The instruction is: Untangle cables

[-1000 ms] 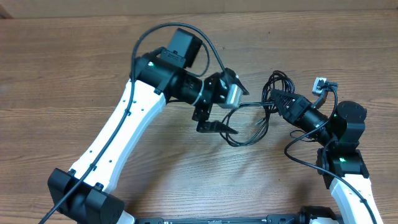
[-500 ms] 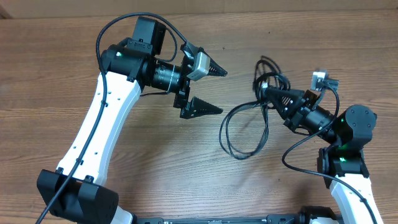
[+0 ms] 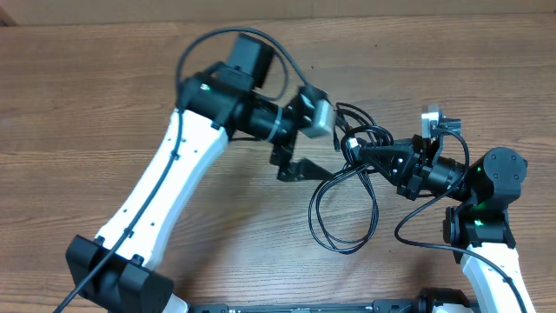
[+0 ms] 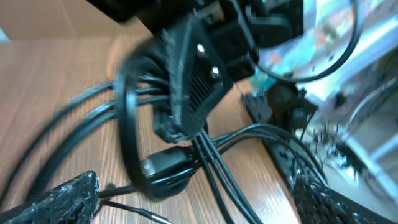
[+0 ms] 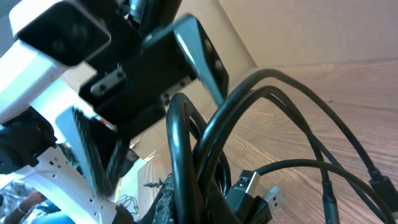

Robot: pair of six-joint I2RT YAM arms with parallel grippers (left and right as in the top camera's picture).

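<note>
I need to take the upper loops (image 3: 369, 132) with my left gripper before my right gripper opens to shift its hold, because my right gripper clamps the cords together at their crossing.
The cables (image 3: 343, 213) are thin black cords in a tangle. One end is bunched at my right gripper (image 3: 363, 153), which is shut on the bundle and holds it above the wooden table (image 3: 104, 96). Long loops hang from it onto the wood. In the right wrist view the bundle (image 5: 205, 143) crosses my right gripper's jaws (image 5: 186, 208), with two USB plugs (image 5: 252, 186) beside them. My left gripper (image 3: 333, 149) is open, its fingers either side of the bunched end. In the left wrist view its jaws (image 4: 193, 205) are wide apart, with the cords (image 4: 211, 162) between them.
The right arm's own thicker black wire (image 3: 417, 235) curves beside its base at the lower right. The left arm (image 3: 165, 183) stretches diagonally from the lower left. A cardboard wall (image 5: 311, 31) shows behind the table in the right wrist view.
My left gripper swung away up and left, then came back right and now straddles the bundle. My right gripper moved left with the cables, and the hanging loop shifted with it.
</note>
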